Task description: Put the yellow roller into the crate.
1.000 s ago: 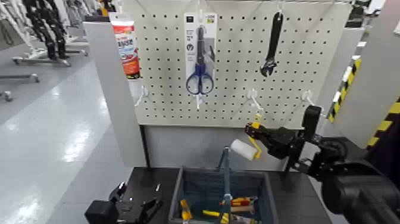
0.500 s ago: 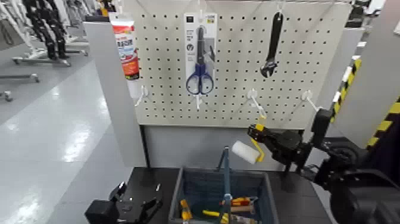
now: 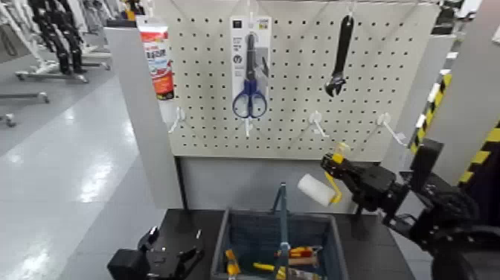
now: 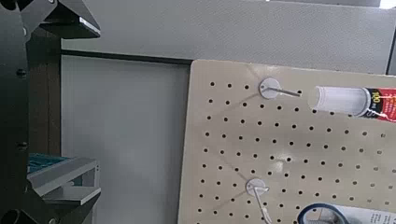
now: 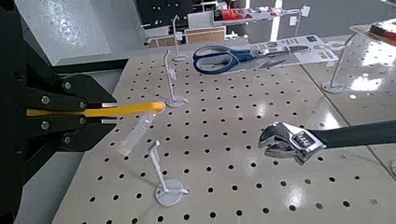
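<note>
My right gripper will release the yellow roller in the crate, on the near side of the yellow-and-red tools (image 3: 304,272).
My right gripper (image 3: 339,167) is shut on the yellow handle of the yellow roller (image 3: 317,189) and holds it in the air in front of the pegboard. The white fuzzy cylinder hangs above the right back corner of the crate (image 3: 249,216), a dark blue-grey basket with an upright centre handle. In the right wrist view the yellow handle (image 5: 121,109) runs out from between my black fingers (image 5: 56,140). My left gripper (image 3: 170,249) is held open and empty above the dark table left of the crate.
The white pegboard (image 3: 297,82) carries blue-handled scissors (image 3: 250,67), a black wrench (image 3: 340,56) and bare hooks (image 3: 318,125). A tube (image 3: 158,58) hangs at its left. Yellow-and-red tools (image 3: 294,257) lie in the crate. A striped post (image 3: 476,160) stands right.
My right gripper has moved right and slightly down with the roller, away from the pegboard hook. The left arm has not moved.
</note>
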